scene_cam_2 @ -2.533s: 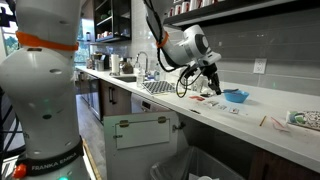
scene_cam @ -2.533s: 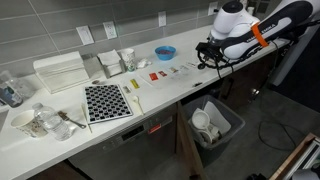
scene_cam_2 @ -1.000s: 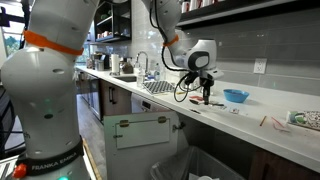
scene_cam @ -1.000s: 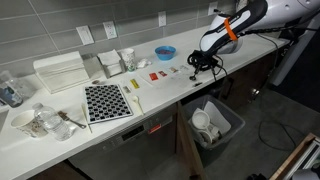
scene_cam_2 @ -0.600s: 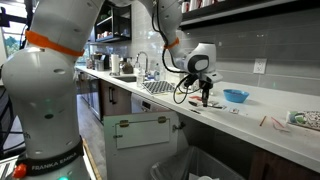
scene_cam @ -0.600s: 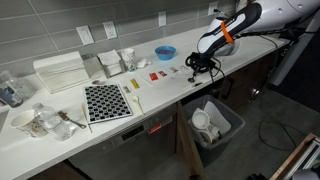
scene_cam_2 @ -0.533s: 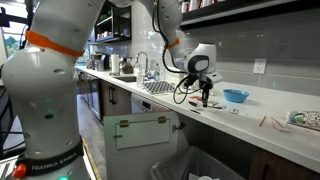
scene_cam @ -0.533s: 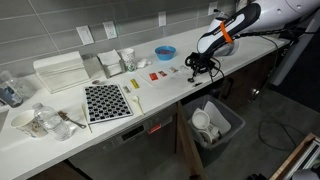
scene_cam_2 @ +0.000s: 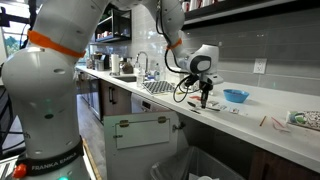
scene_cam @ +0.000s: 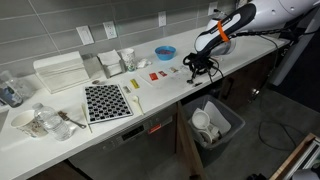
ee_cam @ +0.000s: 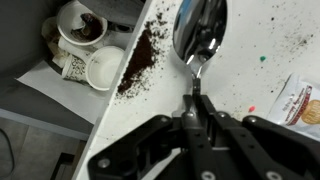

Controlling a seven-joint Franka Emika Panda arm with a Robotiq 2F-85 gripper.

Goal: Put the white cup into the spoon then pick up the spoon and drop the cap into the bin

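Note:
My gripper will let go of the dark spoon on the white counter [scene_cam: 194, 79] [ee_cam: 194, 110] next to the patch of dark grounds.
My gripper [ee_cam: 197, 98] is shut on the thin handle of the metal spoon [ee_cam: 200, 28], whose shiny bowl sticks out over the speckled white counter near its front edge. In both exterior views the gripper [scene_cam: 197, 69] [scene_cam_2: 204, 99] hangs low over the counter by the small red and pale pieces. The dark-grey bin [scene_cam: 234, 120] stands on the floor below the counter edge. It holds white cups [scene_cam: 203, 121], which also show in the wrist view [ee_cam: 104, 68]. I cannot tell which is the task's cup.
A patch of dark grounds [ee_cam: 140, 60] lies on the counter by the edge. A blue bowl [scene_cam: 165, 52] stands behind the gripper. A black grid mat [scene_cam: 106, 101], a white rack [scene_cam: 60, 72] and glassware [scene_cam: 38, 121] lie further along.
The arm has moved a little sideways by the small pieces near the blue bowl and come lower. In the last half second it barely moves.

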